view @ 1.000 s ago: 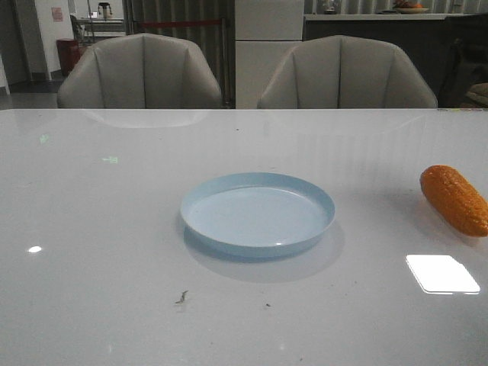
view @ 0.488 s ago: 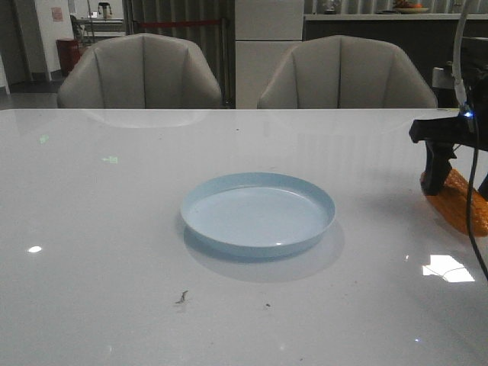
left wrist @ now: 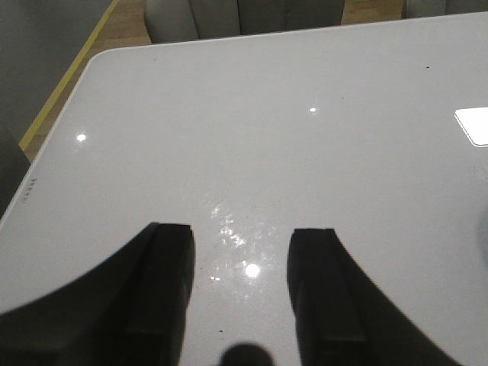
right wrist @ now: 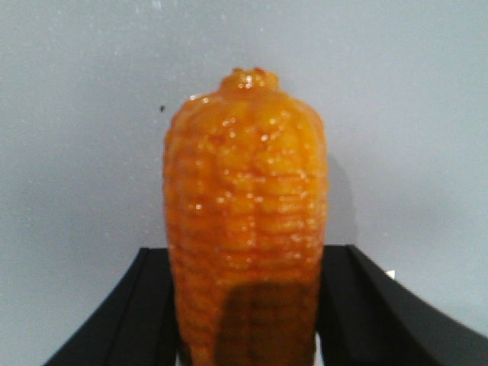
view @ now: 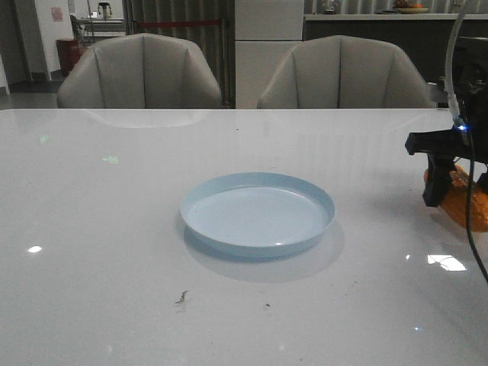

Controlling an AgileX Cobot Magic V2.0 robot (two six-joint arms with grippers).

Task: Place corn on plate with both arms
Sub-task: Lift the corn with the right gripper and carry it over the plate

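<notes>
Next, my right gripper lets go of the orange corn across the middle of the pale blue plate (view: 263, 204).
The orange corn (view: 467, 200) is held just above the white table at the far right, well apart from the pale blue plate (view: 258, 213) at the table's middle. My right gripper (view: 457, 192) has come down over the corn, one black finger on each side of it. In the right wrist view the corn (right wrist: 245, 206) fills the gap between the fingers of the right gripper (right wrist: 244, 305), which are closed on its sides; the corn is just lifted off the table. My left gripper (left wrist: 242, 252) is open and empty over bare table, and is out of the front view.
Two grey chairs (view: 141, 72) stand behind the table's far edge. The table's left edge and corner (left wrist: 91, 65) show in the left wrist view. A pale cable (view: 451, 69) runs up from the right arm.
The right arm has entered from the right and lowered over the corn, a little lower now than half a second ago. The corn has risen a little, and the plate has not moved.
</notes>
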